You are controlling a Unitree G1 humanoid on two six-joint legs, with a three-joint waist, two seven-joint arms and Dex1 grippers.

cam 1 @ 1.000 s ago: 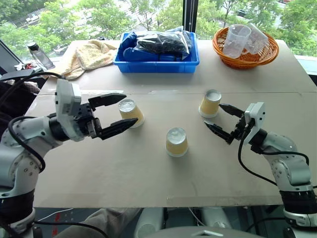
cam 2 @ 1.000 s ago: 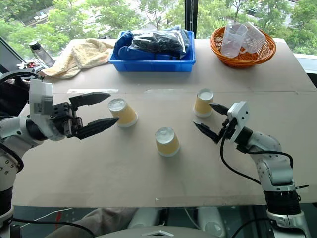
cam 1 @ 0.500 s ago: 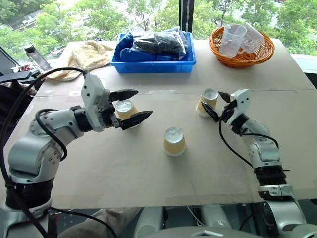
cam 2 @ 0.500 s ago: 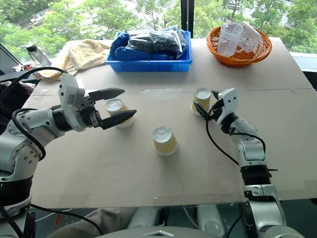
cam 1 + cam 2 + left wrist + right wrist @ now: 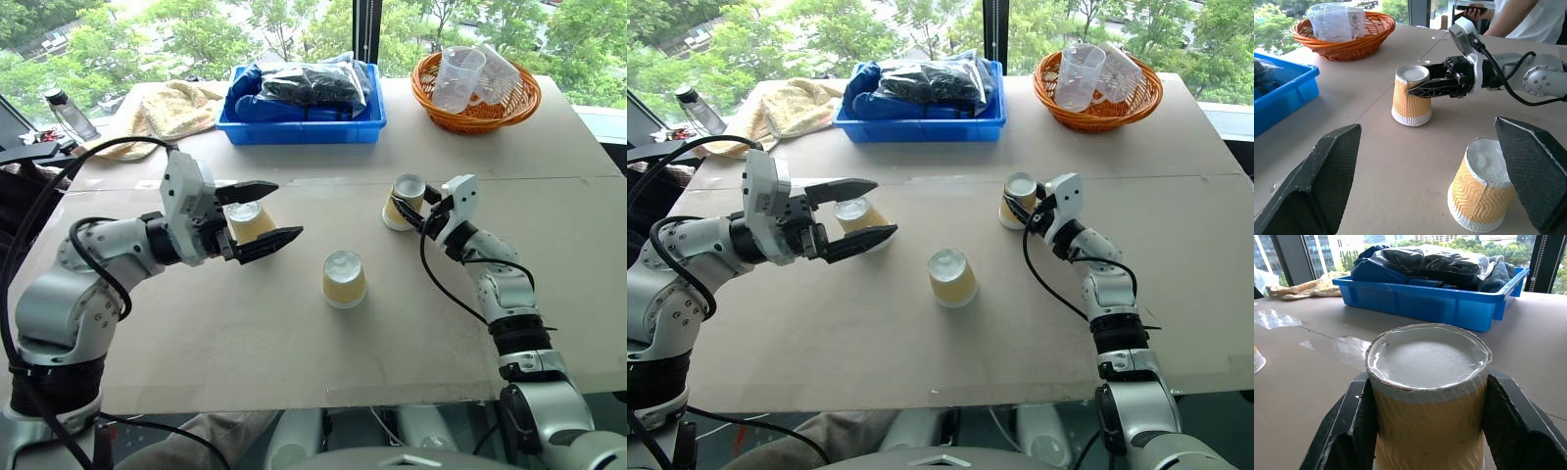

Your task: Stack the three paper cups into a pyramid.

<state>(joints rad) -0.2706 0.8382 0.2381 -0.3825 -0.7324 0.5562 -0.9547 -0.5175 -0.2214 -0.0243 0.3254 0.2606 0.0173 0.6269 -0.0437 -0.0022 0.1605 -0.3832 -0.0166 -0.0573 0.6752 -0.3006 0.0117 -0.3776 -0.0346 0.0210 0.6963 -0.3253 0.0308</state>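
The robot's left gripper will close around the sides of the paper cup [image 5: 253, 225] nearest the yellow towel, because that cup should top the pyramid.
Three pale-yellow paper cups stand upside down on the brown table [image 5: 294, 352]. My left gripper [image 5: 288, 209] is open and held level over the left cup [image 5: 250, 220], which shows between its fingers from above. The middle cup [image 5: 345, 279] stands free and shows near my left fingers [image 5: 1327, 181] as the middle cup [image 5: 1481, 191]. My right gripper [image 5: 411, 208] is shut on the right cup [image 5: 405, 201]. Its fingers [image 5: 1347, 431] press both sides of that cup [image 5: 1427, 382], which is still upright on the table. No pyramid stands.
At the back of the table are a blue bin [image 5: 309, 122] of bagged items, an orange basket [image 5: 480, 103] holding clear measuring cups, a yellow towel [image 5: 167, 108] and a bottle [image 5: 69, 108]. A person [image 5: 1528, 19] stands beyond the table.
My right gripper has reached forward to the right cup and shut on its sides. The left gripper has stayed open over the left cup. The head camera has shifted.
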